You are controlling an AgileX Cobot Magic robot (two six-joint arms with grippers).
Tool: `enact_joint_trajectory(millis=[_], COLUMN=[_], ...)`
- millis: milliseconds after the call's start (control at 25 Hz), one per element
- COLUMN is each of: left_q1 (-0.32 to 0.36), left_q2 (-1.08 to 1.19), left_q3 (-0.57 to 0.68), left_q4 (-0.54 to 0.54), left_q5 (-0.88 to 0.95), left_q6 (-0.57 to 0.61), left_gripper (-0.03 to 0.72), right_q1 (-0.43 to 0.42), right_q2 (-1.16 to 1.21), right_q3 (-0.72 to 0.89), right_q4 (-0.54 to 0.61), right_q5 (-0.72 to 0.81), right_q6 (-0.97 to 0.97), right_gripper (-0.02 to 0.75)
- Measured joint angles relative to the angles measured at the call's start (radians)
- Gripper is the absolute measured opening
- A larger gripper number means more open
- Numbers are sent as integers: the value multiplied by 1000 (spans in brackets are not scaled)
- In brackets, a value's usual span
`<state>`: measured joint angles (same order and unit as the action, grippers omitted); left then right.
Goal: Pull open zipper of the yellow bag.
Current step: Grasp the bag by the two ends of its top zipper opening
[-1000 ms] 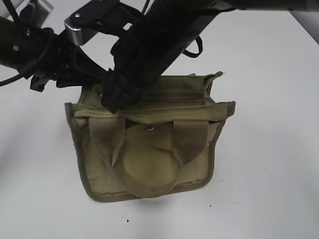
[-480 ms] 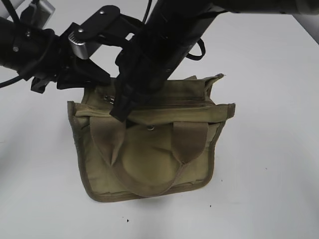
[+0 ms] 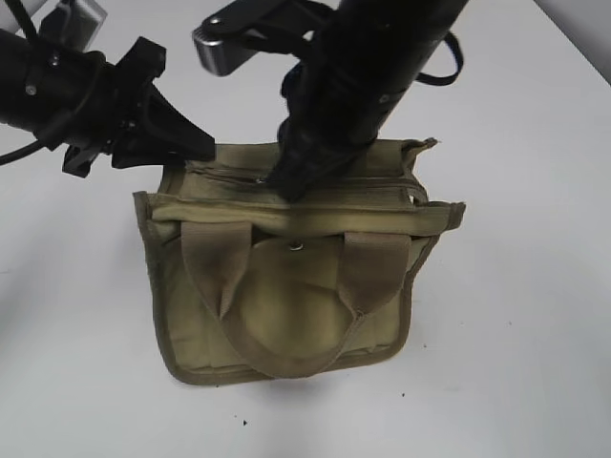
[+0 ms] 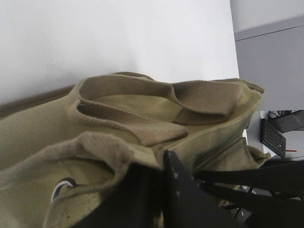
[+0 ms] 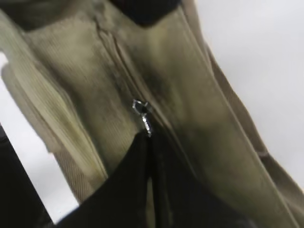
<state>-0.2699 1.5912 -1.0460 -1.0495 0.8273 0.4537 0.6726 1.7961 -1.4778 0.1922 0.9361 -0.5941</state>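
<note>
I am going to open my right gripper and let go of the silver pull tab at the zipper's end (image 3: 412, 197) farthest from my left gripper.
The khaki bag (image 3: 286, 305) stands upright on the white table, front pocket facing the camera. Its zipper (image 3: 372, 183) runs along the top. My right gripper (image 3: 284, 188) comes down from above onto the zipper a little left of its middle. In the right wrist view this gripper (image 5: 150, 138) is shut on the small silver pull tab (image 5: 144, 118), and the zipper (image 5: 116, 57) runs away from the tips across the bag (image 5: 199, 109). My left gripper (image 3: 202, 151) is shut on the bag's top left corner; its wrist view shows the gripper (image 4: 161, 164) pinching the canvas (image 4: 38, 133).
One wide webbing handle hangs over the bag's front (image 3: 286, 358), below a metal snap (image 3: 295, 245). The rear handle (image 4: 142, 95) arches ahead of the left wrist camera. Bare white table (image 3: 516, 334) lies on all sides. A grey cabinet (image 4: 270, 61) stands beyond the table's edge.
My right gripper has closed on the pull tab and moved right along the bag's top. The bag's right side has shifted slightly right. The left arm holds the same corner.
</note>
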Motion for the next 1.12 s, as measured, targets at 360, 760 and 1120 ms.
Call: enact_joint_trajectory(millis=[360,760,1120], left_q1=[0,0,0], left_q2=[0,-1,-1], left_q3=[0,0,0], left_q4=[0,5,9], left_q5=[-2,-8,-8], left_q6=[0,0,0], left_gripper=[29,29,50], right_q1=[-178,-312,-333], right_q2=[-85,-97,-100], right_q3=[0,0,2], right_q4=[-14,-22,13], right_q5=[240,274,278], right_q6=[72,78,147], right_gripper=[2,2,63])
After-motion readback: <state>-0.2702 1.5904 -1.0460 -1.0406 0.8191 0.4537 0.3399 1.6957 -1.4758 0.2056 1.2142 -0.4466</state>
